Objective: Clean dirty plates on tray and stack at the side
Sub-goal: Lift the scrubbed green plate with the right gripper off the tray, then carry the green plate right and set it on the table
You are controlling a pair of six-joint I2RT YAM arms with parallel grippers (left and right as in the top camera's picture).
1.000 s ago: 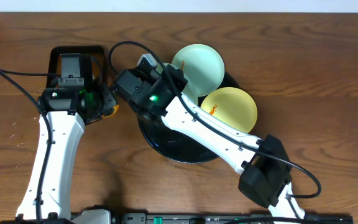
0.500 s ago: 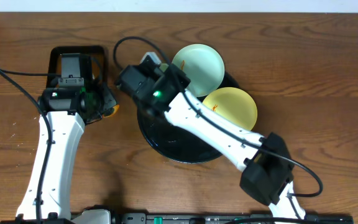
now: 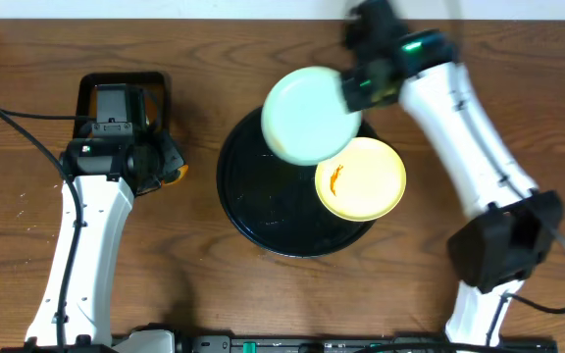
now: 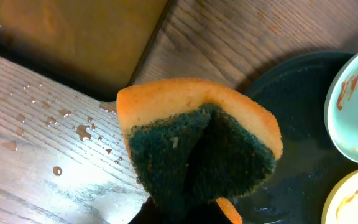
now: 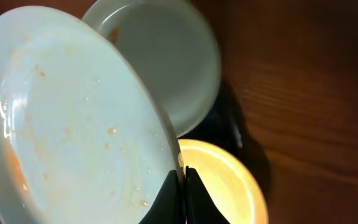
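The robot's right gripper will set the pale mint-blue plate down on the bare wooden table point(image 3: 436, 126) point(image 5: 325, 134) beyond the yellow plate.
My right gripper point(image 3: 353, 90) point(image 5: 184, 180) is shut on the rim of a pale mint-blue plate point(image 3: 307, 115) point(image 5: 73, 124) and holds it tilted above the round black tray point(image 3: 263, 211). The plate carries faint orange specks. A second mint plate point(image 5: 166, 62) lies on the tray below it, hidden in the overhead view. It shows with an orange smear in the left wrist view point(image 4: 356, 102). The yellow plate point(image 3: 361, 178) point(image 5: 222, 180) lies on the tray's right side with an orange smear. My left gripper point(image 3: 165, 162) point(image 4: 191, 214) is shut on an orange and green sponge point(image 4: 197, 143), left of the tray.
A rectangular black tray of brown liquid point(image 3: 124, 98) point(image 4: 73, 37) stands at the back left, behind my left gripper. Water drops point(image 4: 73, 127) lie on the wooden table beside it. The right arm's base point(image 3: 503, 245) is at the front right.
My right arm has swung from the tray's left side to the back right. It now holds a mint plate lifted above the tray. The left arm has not moved.
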